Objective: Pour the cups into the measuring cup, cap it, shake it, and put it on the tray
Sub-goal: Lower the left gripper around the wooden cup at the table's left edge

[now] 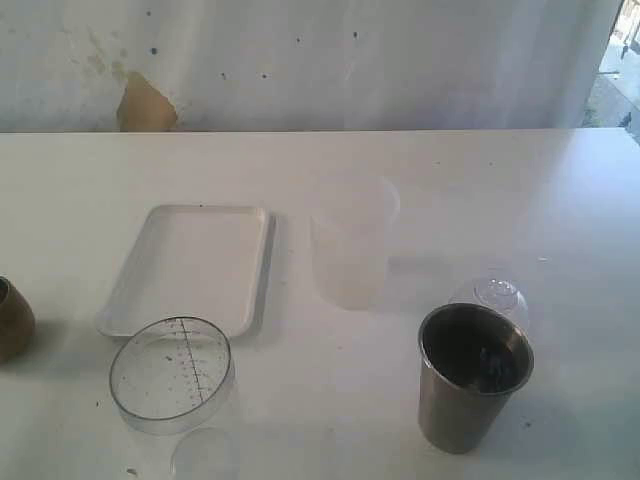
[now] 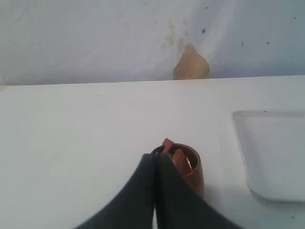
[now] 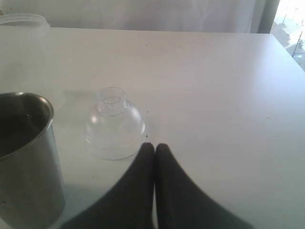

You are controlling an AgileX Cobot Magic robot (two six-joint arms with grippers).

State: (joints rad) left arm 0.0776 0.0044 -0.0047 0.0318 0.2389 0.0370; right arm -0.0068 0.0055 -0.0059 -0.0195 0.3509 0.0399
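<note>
My left gripper is to move to the brown cup next and close around the middle of its sides (image 1: 19, 326) (image 2: 194, 181), below the rim of the cup.
The squat brown cup (image 1: 12, 320) stands at the table's left edge; in the left wrist view the brown cup (image 2: 190, 167) holds reddish pieces. My left gripper (image 2: 155, 158) is shut, empty, with its tips still well away from the cup. The steel tumbler (image 1: 470, 378) stands upright at the front right, with dark contents inside. My right gripper (image 3: 155, 147) is shut and empty, well short of the tumbler (image 3: 26, 162) and a clear dome lid (image 3: 114, 130). The clear measuring cup (image 1: 172, 375) stands in front of the white tray (image 1: 190, 262). Neither gripper shows in the exterior view.
A frosted whitish beaker (image 1: 350, 250) stands mid-table, right of the tray. The dome lid (image 1: 495, 298) lies just behind the steel tumbler. The measuring cup's clear base shows at the front edge below its rim. A wall runs behind the table.
</note>
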